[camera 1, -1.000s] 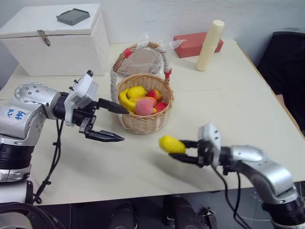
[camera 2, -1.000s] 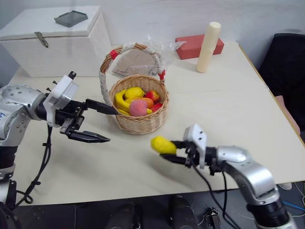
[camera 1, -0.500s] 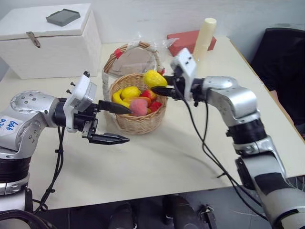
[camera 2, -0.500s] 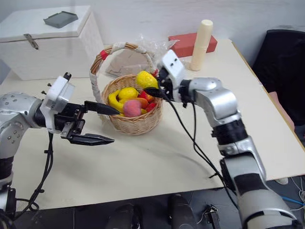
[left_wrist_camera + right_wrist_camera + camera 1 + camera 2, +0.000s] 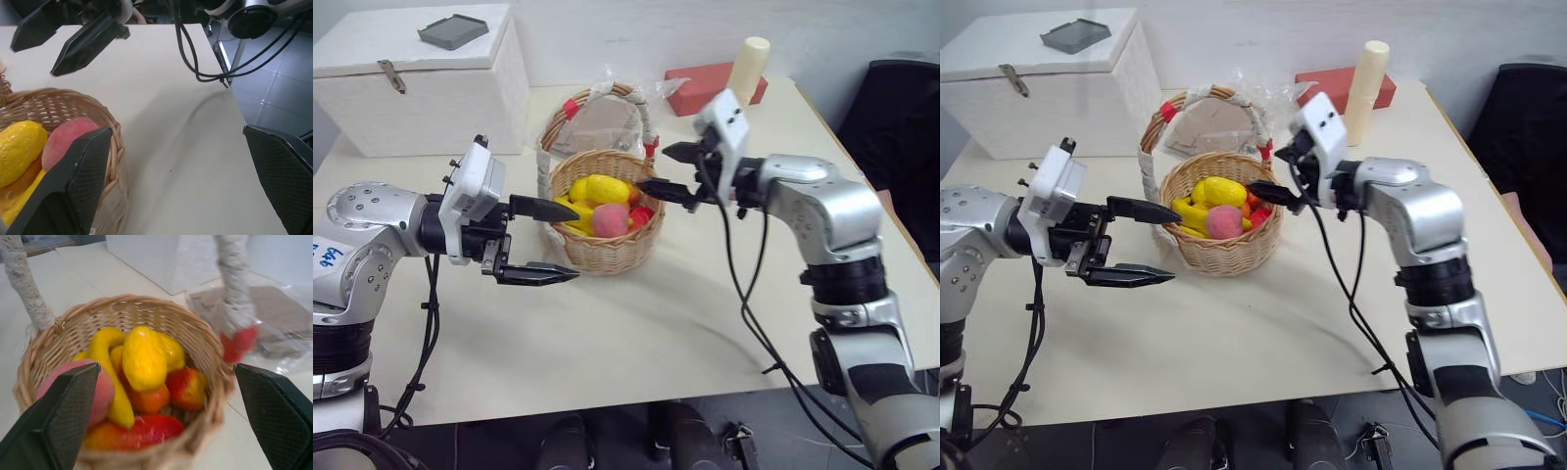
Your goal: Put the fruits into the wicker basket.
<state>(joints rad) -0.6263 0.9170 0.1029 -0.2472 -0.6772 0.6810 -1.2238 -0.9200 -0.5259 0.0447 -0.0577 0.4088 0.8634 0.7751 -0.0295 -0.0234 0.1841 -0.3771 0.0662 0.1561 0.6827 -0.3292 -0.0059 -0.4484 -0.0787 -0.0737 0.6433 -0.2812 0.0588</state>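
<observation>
Next, my right gripper will grab the wicker basket by its handle's red lower end [image 5: 651, 148] [image 5: 238, 341], just above the basket's rim.
The wicker basket [image 5: 607, 250] stands mid-table, its white-wrapped handle arching over it. Inside, the yellow lemon [image 5: 607, 189] lies on top of the other fruits, with the pink peach [image 5: 610, 220] in front of it. My right gripper [image 5: 668, 171] hovers open and empty at the basket's right rim, pointing into it; its wrist view looks down on the lemon [image 5: 144, 357] and peach [image 5: 100, 387]. Left of the basket, my left gripper [image 5: 570, 243] is open and empty with its upper finger near the rim. Its wrist view takes in the peach [image 5: 68, 139] and the right gripper [image 5: 73, 34].
A banana and red fruits also fill the basket. Behind it lies a crinkled plastic bag [image 5: 607, 122]. A large white lidded box [image 5: 421, 88] stands back left, a red block [image 5: 705, 90] and a cream cylinder [image 5: 747, 69] back right. A black chair [image 5: 906, 117] stands beyond the table's right edge.
The right gripper, which held the lemon over the basket, has opened and let it go. The lemon now lies in the basket. The left gripper has stayed put.
</observation>
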